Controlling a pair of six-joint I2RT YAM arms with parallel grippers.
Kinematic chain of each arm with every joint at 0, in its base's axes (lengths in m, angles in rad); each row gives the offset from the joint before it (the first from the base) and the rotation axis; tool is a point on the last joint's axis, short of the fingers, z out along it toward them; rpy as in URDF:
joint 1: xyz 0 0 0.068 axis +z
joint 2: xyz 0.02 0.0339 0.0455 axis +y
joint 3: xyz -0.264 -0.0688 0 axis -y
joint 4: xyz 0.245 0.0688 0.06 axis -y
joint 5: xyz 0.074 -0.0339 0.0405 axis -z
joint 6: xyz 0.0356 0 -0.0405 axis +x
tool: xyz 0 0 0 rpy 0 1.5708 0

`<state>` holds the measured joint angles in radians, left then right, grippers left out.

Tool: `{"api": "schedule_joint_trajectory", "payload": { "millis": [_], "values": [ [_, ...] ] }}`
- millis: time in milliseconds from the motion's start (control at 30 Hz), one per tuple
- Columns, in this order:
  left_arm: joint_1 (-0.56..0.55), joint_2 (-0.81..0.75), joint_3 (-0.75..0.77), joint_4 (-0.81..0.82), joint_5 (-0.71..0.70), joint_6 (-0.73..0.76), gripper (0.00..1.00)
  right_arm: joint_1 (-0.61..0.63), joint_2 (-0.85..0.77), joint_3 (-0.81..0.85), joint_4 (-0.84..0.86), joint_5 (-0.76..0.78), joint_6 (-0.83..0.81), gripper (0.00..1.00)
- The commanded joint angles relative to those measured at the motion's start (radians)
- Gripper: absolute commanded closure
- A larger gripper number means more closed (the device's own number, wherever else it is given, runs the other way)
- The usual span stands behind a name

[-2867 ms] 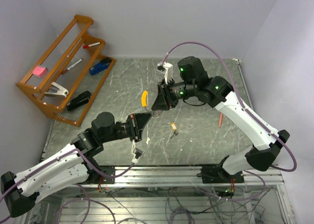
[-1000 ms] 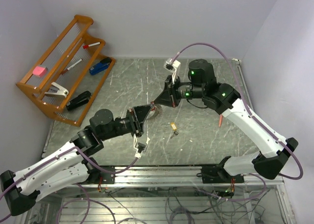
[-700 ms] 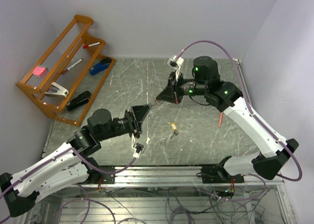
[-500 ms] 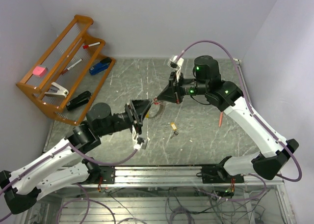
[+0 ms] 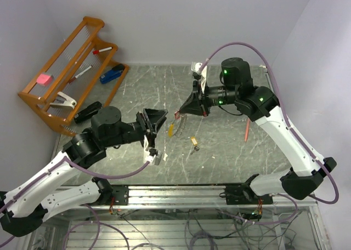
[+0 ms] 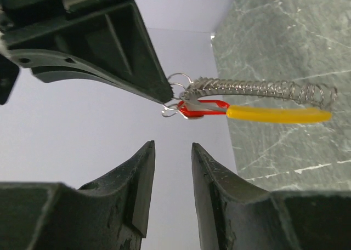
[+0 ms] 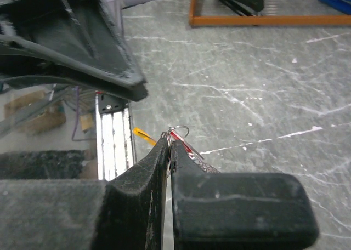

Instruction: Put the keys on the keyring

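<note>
The keyring's end is covered by my right gripper, so next my left gripper takes the red-headed key's small loop (image 6: 170,112) before my right gripper moves to the keyring's yellow sleeve.
My right gripper (image 5: 181,111) (image 7: 171,143) is shut on the end of the keyring (image 6: 258,89), held above the table. The silvery coiled ring hangs from it with its yellow sleeve (image 5: 170,129) (image 6: 279,114) (image 7: 141,135) below. The red-tagged key (image 6: 203,108) (image 7: 181,140) is right at the right fingertips (image 6: 159,88). A silver key (image 5: 194,142) with a yellow tag lies on the table under and to the right of the ring. My left gripper (image 5: 160,117) (image 6: 173,147) stands open a short way left of the ring, with nothing between its fingers.
A thin red stick (image 5: 247,132) lies on the table at the right. An orange wooden rack (image 5: 71,74) at the back left holds staplers, pens and a pink block. The metal rail (image 5: 181,194) runs along the near edge.
My left gripper has risen and opened a little. My right gripper has shifted slightly right and up with the ring, whose yellow sleeve now hangs free.
</note>
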<state>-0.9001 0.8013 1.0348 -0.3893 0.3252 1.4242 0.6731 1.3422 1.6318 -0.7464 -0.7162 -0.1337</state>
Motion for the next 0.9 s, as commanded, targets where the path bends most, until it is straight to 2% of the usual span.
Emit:
{"api": "schedule_joint_trajectory", "payload": {
  "millis": [0, 300, 433, 633, 733, 867],
  "values": [
    [0.012, 0.008, 0.029, -0.06, 0.015, -0.029, 0.57, -0.003, 0.018, 0.056, -0.086, -0.129, -0.044, 1.0],
    [0.03, 0.037, 0.055, 0.008, 0.091, -0.123, 0.54, -0.002, 0.008, 0.061, -0.15, -0.217, -0.034, 1.0],
    [0.031, 0.06, 0.114, -0.087, 0.177, -0.122, 0.53, -0.001, 0.005, 0.057, -0.135, -0.216, -0.031, 1.0],
    [0.032, 0.072, 0.137, -0.122, 0.234, -0.153, 0.51, 0.01, 0.008, 0.032, -0.136, -0.195, -0.041, 1.0],
    [0.031, 0.086, 0.152, -0.189, 0.291, -0.142, 0.51, 0.017, 0.008, 0.031, -0.129, -0.179, -0.043, 1.0],
    [0.031, 0.099, 0.147, -0.206, 0.29, -0.13, 0.52, 0.032, 0.016, 0.046, -0.133, -0.176, -0.04, 1.0]
  ]
}}
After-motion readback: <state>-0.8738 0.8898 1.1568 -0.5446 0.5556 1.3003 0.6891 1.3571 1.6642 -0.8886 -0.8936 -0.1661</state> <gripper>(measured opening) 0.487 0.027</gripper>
